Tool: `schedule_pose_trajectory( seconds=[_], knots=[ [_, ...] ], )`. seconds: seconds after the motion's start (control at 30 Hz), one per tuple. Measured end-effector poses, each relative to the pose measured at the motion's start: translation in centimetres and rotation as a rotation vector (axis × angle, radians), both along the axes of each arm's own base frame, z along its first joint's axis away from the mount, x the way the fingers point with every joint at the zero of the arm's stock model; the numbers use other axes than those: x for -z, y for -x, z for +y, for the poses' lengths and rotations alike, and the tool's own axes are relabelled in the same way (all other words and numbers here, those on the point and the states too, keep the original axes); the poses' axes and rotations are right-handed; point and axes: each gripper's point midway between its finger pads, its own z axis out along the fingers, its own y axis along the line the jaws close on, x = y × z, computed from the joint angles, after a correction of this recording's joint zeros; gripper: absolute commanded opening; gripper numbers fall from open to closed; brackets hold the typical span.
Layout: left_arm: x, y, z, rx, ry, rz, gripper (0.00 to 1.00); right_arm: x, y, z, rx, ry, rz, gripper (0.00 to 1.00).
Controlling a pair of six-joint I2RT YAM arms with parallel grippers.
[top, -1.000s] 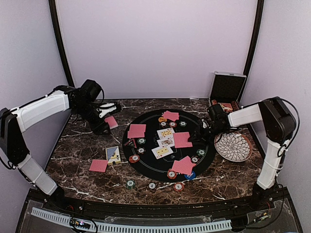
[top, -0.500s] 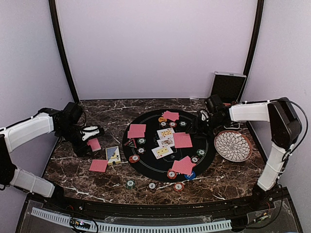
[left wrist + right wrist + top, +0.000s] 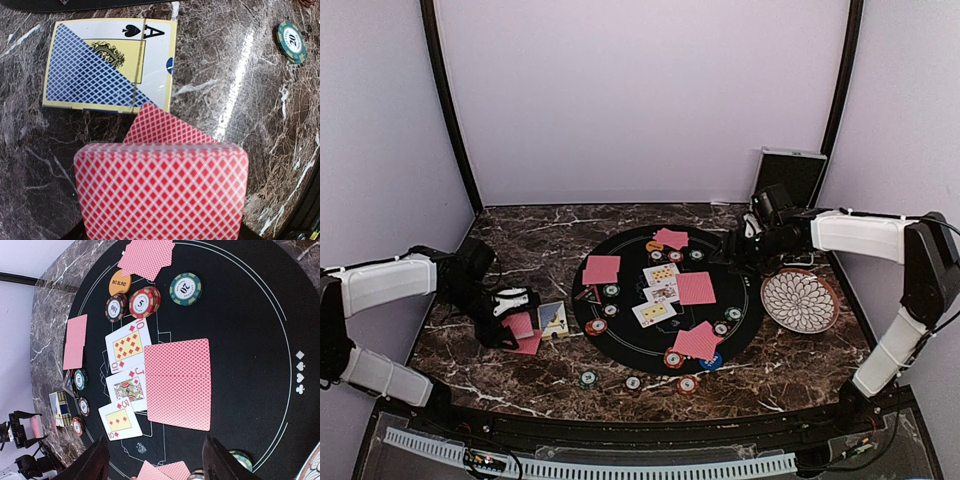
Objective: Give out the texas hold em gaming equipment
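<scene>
Next, my left gripper releases the small stack of red-backed cards over the loose red-backed card (image 3: 508, 344) next to the card box.
My left gripper (image 3: 516, 318) is shut on a stack of red-backed cards (image 3: 162, 192), held low over another red-backed card (image 3: 167, 127) that lies on the marble beside the blue-and-yellow card box (image 3: 107, 65). My right gripper (image 3: 157, 460) hovers open over the back right of the round black mat (image 3: 745, 300), nothing between its fingers (image 3: 95, 460). On the mat lie red-backed cards (image 3: 177, 382), three face-up cards (image 3: 127, 345), striped chips (image 3: 185, 288), an orange disc (image 3: 120, 282) and a blue disc (image 3: 712, 361).
A white patterned plate (image 3: 800, 300) sits right of the mat. An open black case (image 3: 787, 180) stands in the back right corner. Three chips (image 3: 633, 382) lie near the front edge, and a green chip (image 3: 291, 41) right of the card box.
My left arm has carried its stack from the back left forward and down to the card beside the box. My right gripper has opened and risen straight up.
</scene>
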Motion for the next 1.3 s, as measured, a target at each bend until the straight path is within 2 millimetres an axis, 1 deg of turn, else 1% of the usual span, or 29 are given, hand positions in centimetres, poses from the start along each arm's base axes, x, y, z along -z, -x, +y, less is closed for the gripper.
schedule_pose_trajectory(
  seconds=[0.13,0.2,0.3,0.37,0.47,0.5,0.53,0.57,0.73,0.77,0.83,0.97,1.0,1.07,1.3],
  knots=[
    [0.8,0.2,-0.3,0.026,0.016,-0.008,0.25,0.5,0.7,0.2,0.002,0.0,0.019,0.64],
    [1.3,0.4,-0.2,0.041,0.014,-0.008,0.28,0.2,0.9,0.4,0.001,-0.005,0.018,0.64],
    [2.1,0.5,-0.3,0.058,0.009,-0.006,0.29,-0.4,0.9,0.7,0.002,-0.018,0.004,0.64],
    [2.6,0.6,-0.4,0.072,0.002,-0.005,0.4,-0.9,0.9,0.8,0.002,-0.028,-0.007,0.64],
    [3.4,0.9,-0.5,0.091,-0.006,-0.004,0.43,-1.4,1.0,1.0,0.0,-0.037,-0.019,0.64],
    [3.6,0.9,-0.5,0.096,-0.009,-0.008,0.47,-1.5,1.1,1.1,-0.002,-0.04,-0.022,0.64],
    [3.7,0.9,-0.5,0.101,-0.012,-0.011,0.49,-1.6,1.1,1.1,-0.002,-0.042,-0.023,0.64],
    [3.8,0.8,-0.5,0.103,-0.016,-0.019,0.51,-1.7,1.2,1.1,-0.002,-0.043,-0.024,0.64],
    [3.6,-0.2,-0.6,0.11,-0.019,-0.069,0.53,-2.1,1.8,1.2,-0.001,-0.055,-0.025,0.64],
    [3.6,-0.5,-0.7,0.109,-0.018,-0.081,0.62,-2.3,1.8,1.3,-0.002,-0.058,-0.029,0.64],
    [3.6,-0.6,-0.7,0.109,-0.019,-0.089,0.71,-2.6,1.9,1.3,-0.002,-0.063,-0.033,0.64],
    [3.5,-0.8,-0.7,0.114,-0.024,-0.1,0.74,-3.1,2.0,1.3,-0.001,-0.071,-0.042,0.64],
    [3.5,-0.9,-0.6,0.116,-0.025,-0.105,0.9,-3.2,2.1,1.3,-0.001,-0.074,-0.043,0.65],
    [3.5,-0.8,-0.6,0.123,-0.026,-0.114,0.98,-3.3,2.1,1.3,-0.003,-0.077,-0.046,0.65],
    [3.4,-0.8,-0.6,0.123,-0.027,-0.121,0.98,-3.8,2.5,1.9,-0.013,-0.088,-0.05,0.65]
  ],
)
